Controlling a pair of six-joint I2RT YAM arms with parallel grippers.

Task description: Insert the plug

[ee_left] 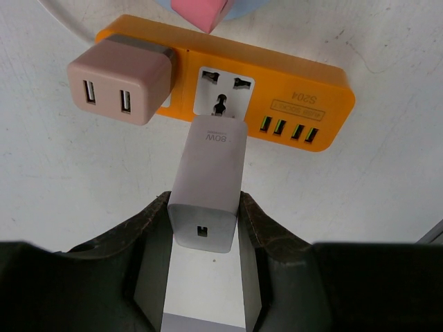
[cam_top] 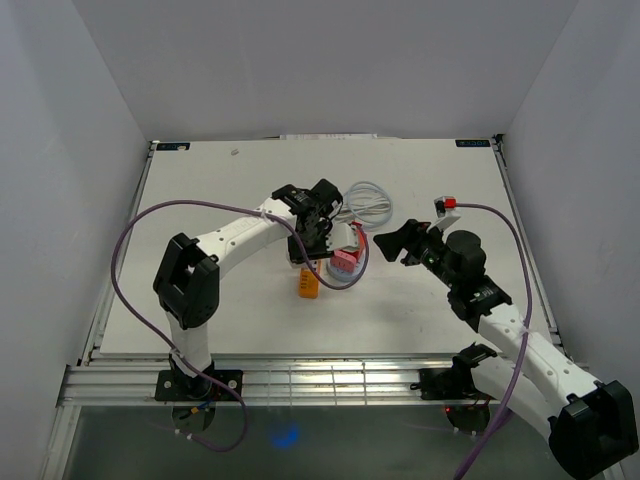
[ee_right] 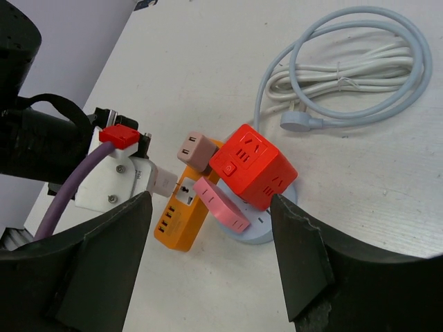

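Next, my left gripper releases the white charger plug in the orange power strip's universal socket (cam_top: 309, 267) (ee_left: 221, 97), next to the beige USB adapter.
My left gripper (ee_left: 205, 207) is shut on a white 80W charger plug (ee_left: 210, 173). The plug's front end meets the universal socket (ee_left: 223, 93) of an orange power strip (ee_left: 311, 83) lying on the table. In the right wrist view a narrow gap shows between the plug (ee_right: 160, 180) and the strip (ee_right: 181, 221). A beige USB adapter (ee_left: 121, 79) sits in the strip's other socket. In the top view the left gripper (cam_top: 318, 238) is over the strip (cam_top: 308, 283). My right gripper (cam_top: 395, 243) is open and empty, hovering to the right (ee_right: 211, 228).
A red cube socket (ee_right: 252, 166) and a pink adapter (ee_right: 221, 205) sit on a round light-blue base (ee_right: 266, 225) beside the strip. A coiled white cable (ee_right: 346, 69) lies behind them. White walls enclose the table (cam_top: 200, 190).
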